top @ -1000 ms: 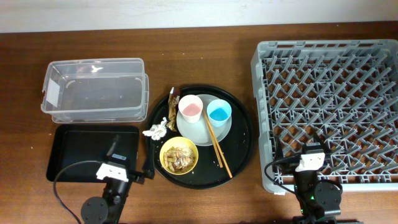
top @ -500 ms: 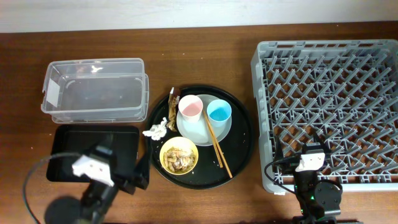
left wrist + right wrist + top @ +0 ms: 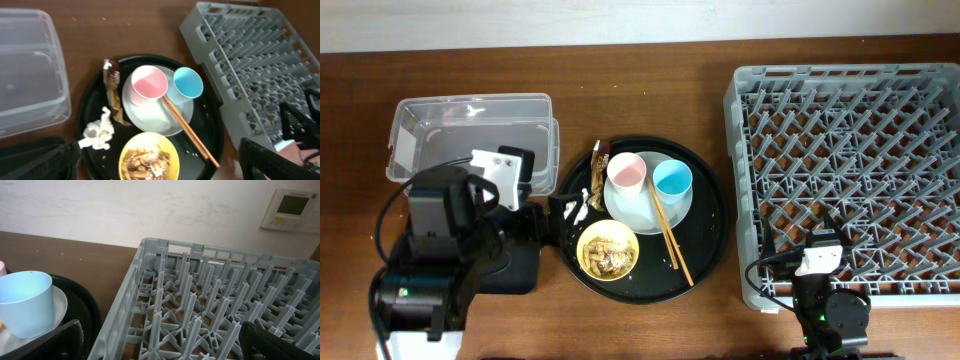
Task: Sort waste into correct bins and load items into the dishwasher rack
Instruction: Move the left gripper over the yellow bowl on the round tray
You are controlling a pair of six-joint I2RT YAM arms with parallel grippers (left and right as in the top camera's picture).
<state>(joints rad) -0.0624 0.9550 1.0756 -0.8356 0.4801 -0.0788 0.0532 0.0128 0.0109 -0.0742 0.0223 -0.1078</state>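
Note:
The yellow bowl with the food scraps is next for my left gripper, which should go there and close on the side of the bowl's rim [image 3: 637, 248] [image 3: 177, 159] closest to the brown chopsticks.
On the round black tray [image 3: 712, 235] a pale plate [image 3: 638, 212] carries a pink cup [image 3: 626, 173], a blue cup [image 3: 672, 180] and brown chopsticks [image 3: 670, 235] that run off its edge. A yellow bowl [image 3: 608, 250] holds food scraps. A white tissue [image 3: 575, 205] and a brown-gold wrapper [image 3: 598, 158] lie at the tray's left side. My left gripper [image 3: 552, 212] is open and empty, above the tray's left edge, beside the tissue. My right gripper [image 3: 817, 245] is open and empty over the front edge of the grey rack [image 3: 850, 150].
The clear tub [image 3: 470, 130] stands at the back left. The shallow black rectangular tray [image 3: 518, 268] is mostly hidden under my left arm. In the left wrist view the tub [image 3: 27, 75], the tissue [image 3: 98, 131] and the bowl [image 3: 147, 157] show below the camera.
My left arm has risen and swung away from the table's front edge, over the black rectangular tray toward the round tray's left edge. The right arm has not moved.

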